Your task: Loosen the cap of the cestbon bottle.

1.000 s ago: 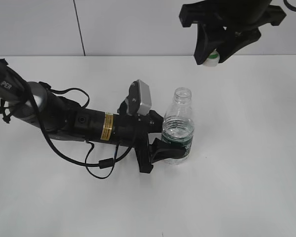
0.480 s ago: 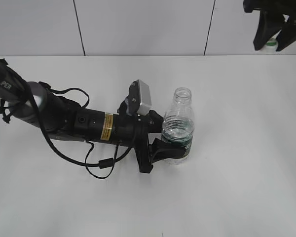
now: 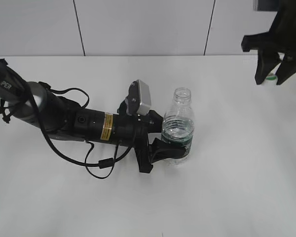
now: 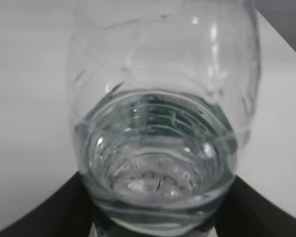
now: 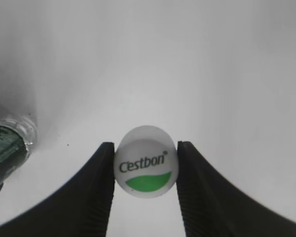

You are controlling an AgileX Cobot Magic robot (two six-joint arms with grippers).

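I should let go of the white cap with my right gripper on the bare table (image 3: 233, 116) on its side of the cestbon bottle.
The cestbon bottle (image 3: 178, 129) stands upright and uncapped in the middle of the white table, clear with a dark green label band. My left gripper (image 3: 160, 143) is shut on its lower body; the bottle fills the left wrist view (image 4: 158, 123). My right gripper (image 3: 270, 76) is at the far right well above the table, shut on the white cap (image 5: 145, 161) with a green patch and "Cestbon" lettering. The cap shows only as a small white-green spot between the fingers in the exterior view (image 3: 271, 77). The bottle also shows at the left edge of the right wrist view (image 5: 7, 143).
The white table (image 3: 237, 187) ends at a light panelled wall (image 3: 138, 24) behind. My left arm with its black cable (image 3: 96, 165) lies across the table's left half.
My right gripper has carried the cap away from above the bottle to the far right and lowered it toward the table. The left gripper and bottle have not moved.
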